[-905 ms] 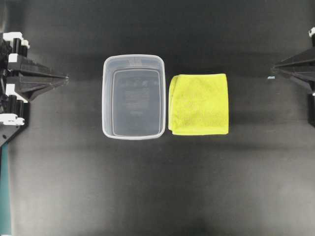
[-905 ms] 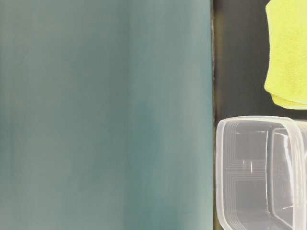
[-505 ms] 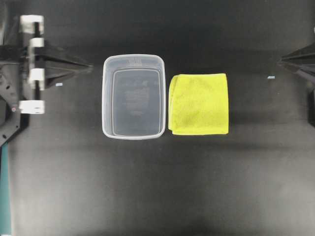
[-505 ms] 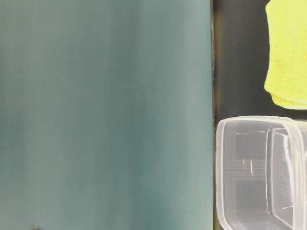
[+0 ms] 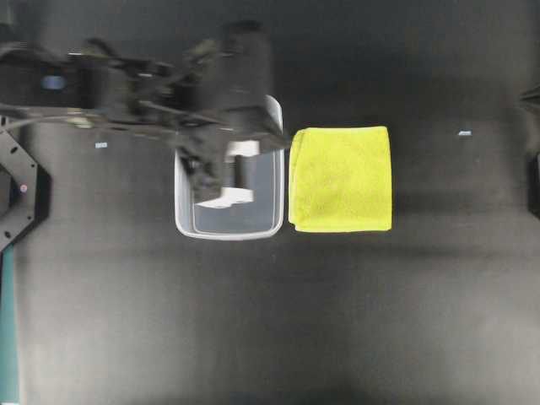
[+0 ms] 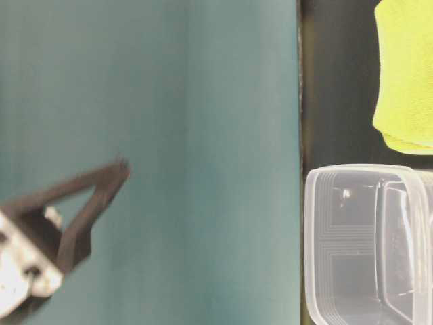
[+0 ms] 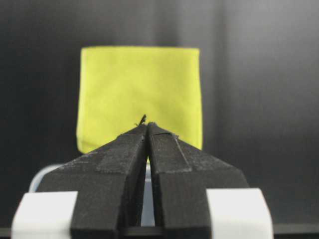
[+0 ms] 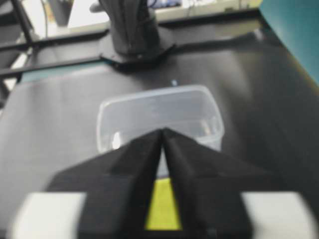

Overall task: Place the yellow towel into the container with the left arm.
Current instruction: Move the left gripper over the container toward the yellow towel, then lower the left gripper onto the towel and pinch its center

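Note:
Next, my left gripper needs to go to the yellow towel's middle [image 5: 342, 179] [image 7: 140, 97] and close there, pinching the cloth into a fold.
The yellow towel [image 5: 342, 179] lies folded flat on the black table, just right of the clear container [image 5: 253, 228]. My left gripper [image 5: 278, 139] is shut and empty. It hovers over the container's right part, blurred, and points at the towel. In the left wrist view the shut tips [image 7: 147, 124] sit in front of the towel [image 7: 139, 89], with the container rim [image 7: 42, 174] below. My right gripper [image 8: 162, 130] is shut and empty, back at the right table edge [image 5: 533, 94]. The towel [image 8: 160, 206] and container [image 8: 159, 107] lie ahead of it.
Small pale marks sit on the table at the left [image 5: 100, 145] and right [image 5: 464, 133]. In the table-level view the left gripper [image 6: 115, 172] shows against a teal wall [image 6: 203, 81], beside the container [image 6: 352, 230] and the towel [image 6: 406, 74].
My left arm has swung from the left table edge out to the right, over the container, and entered the table-level view. The right gripper has pulled back toward the right edge. Towel and container have not moved.

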